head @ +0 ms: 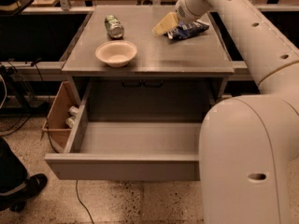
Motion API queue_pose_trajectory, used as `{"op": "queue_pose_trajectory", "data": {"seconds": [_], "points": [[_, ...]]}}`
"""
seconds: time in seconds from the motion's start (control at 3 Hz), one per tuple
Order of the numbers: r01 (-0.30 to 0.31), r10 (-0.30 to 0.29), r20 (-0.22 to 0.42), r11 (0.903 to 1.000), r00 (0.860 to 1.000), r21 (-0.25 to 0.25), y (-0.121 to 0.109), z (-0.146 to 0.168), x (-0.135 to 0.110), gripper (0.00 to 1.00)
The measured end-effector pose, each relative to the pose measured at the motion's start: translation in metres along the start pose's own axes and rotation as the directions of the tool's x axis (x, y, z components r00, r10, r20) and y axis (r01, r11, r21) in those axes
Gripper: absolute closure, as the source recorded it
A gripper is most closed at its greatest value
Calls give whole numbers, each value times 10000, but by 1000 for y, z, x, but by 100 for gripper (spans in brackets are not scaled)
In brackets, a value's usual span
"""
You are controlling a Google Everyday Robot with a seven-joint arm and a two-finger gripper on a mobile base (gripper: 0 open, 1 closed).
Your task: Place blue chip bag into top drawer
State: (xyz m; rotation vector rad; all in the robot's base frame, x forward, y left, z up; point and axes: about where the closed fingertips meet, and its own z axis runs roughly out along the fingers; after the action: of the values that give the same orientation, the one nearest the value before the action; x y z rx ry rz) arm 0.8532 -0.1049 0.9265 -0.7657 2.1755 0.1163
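I should next move my gripper over the crumpled middle (188, 28) of the blue chip bag and close it there.
The blue chip bag (189, 29) lies crumpled on the grey table (154, 55) at the back right. My gripper (163, 26) with its cream-coloured fingers hangs just left of the bag, low over the tabletop, touching or nearly touching the bag's left end. The top drawer (126, 164) is pulled wide open below the table and nothing shows inside it. My white arm reaches in from the right and covers the drawer's right side.
A white bowl (116, 53) sits at the table's front left. A green-and-silver can (113, 26) lies at the back left. A brown cardboard box (60, 118) with cans stands on the floor, left of the drawer. Someone's dark shoe (21, 190) is at lower left.
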Motion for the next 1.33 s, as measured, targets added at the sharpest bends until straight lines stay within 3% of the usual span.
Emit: {"op": "queue_pose_trajectory", "data": {"seconds": [0.33,0.67,1.33], "points": [[-1026,1012,287,9934,9945,519,-12,35,-5,0],[-1126,1079,439,9857,9932,1253,-23,66,-13,0],[-602,562,231,9663,9982,2501,-45,108,-7,2]]}}
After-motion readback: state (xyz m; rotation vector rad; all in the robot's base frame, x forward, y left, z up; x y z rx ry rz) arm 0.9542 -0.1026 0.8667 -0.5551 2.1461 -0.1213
